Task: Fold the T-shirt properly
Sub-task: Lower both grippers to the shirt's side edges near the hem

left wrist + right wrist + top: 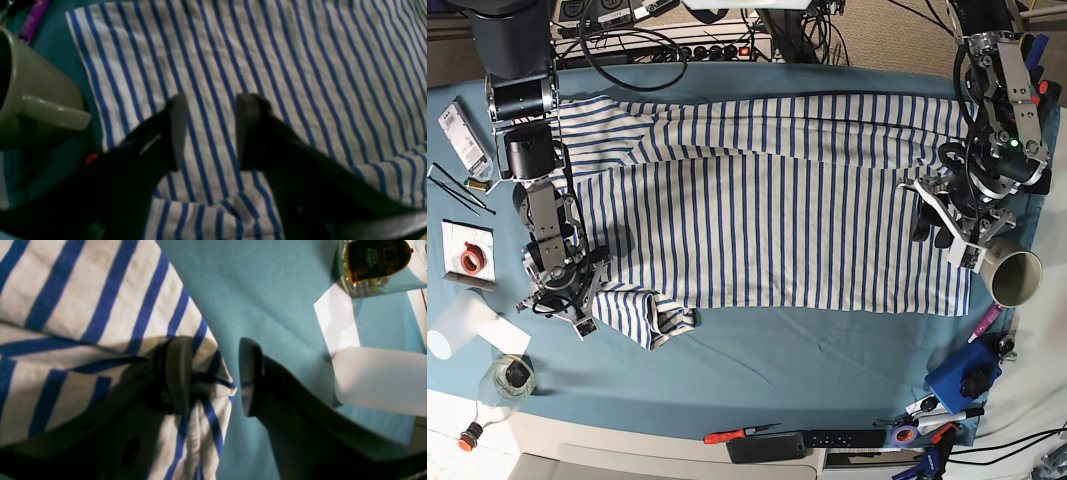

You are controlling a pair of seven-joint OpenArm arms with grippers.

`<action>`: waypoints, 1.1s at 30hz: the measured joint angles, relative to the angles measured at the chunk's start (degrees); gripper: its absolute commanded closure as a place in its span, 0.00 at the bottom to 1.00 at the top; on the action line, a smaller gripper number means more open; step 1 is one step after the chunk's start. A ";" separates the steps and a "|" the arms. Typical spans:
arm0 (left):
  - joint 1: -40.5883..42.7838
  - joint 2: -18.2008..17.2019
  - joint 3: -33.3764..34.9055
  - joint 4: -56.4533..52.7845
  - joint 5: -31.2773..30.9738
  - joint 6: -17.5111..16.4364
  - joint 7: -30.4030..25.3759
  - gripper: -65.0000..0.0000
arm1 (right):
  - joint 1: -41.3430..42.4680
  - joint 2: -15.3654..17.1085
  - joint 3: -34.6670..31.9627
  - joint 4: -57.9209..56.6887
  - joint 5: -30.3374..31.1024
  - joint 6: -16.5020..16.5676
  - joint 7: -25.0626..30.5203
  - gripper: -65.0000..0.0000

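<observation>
The robot's right gripper straddles only the outer corner of the bunched sleeve, so it should move inward and pinch the middle of the sleeve [631, 312] next to the sleeve's fold.
The T-shirt [767, 210], white with thin blue stripes, lies spread flat across the teal tablecloth [827, 360]. One sleeve [642, 315] is bunched at its front left corner. My left gripper [213, 100] stands open well above the shirt [300, 66] near its hem edge, on the right in the base view [947, 225]. My right gripper [213, 341] is open too and straddles the sleeve's edge [217, 373]. One of its fingers [178, 373] is over the striped fabric, the other over bare tablecloth [267, 290]. In the base view it sits at the left [562, 305].
A green mug [1015, 277] stands right beside the left gripper, close to the shirt's hem [33, 96]. A glass bottle [373, 263], a translucent cup [380, 380] and white paper [337, 320] lie near the right gripper. Tools and a blue block [962, 378] line the front edge.
</observation>
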 measured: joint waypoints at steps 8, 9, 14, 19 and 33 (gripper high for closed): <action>-0.02 0.00 0.00 0.00 -0.07 -0.02 0.00 0.62 | 0.66 0.13 0.11 -0.09 6.80 2.21 -3.23 0.94; 0.00 0.00 0.00 0.00 -0.04 0.00 0.00 0.62 | 0.74 0.11 0.11 -0.07 6.97 2.36 -4.02 0.99; -0.02 -0.02 0.00 0.00 -0.04 -0.02 0.00 0.62 | 0.79 -0.04 0.11 1.09 7.10 2.51 -8.44 1.00; 0.00 0.00 0.00 0.00 -0.04 0.00 0.00 0.62 | 0.09 0.00 0.11 4.63 6.78 2.69 -12.98 1.00; -0.02 0.00 0.00 0.00 -0.07 -0.02 -0.02 0.62 | -0.02 0.11 -0.02 19.26 17.03 2.95 -20.70 0.67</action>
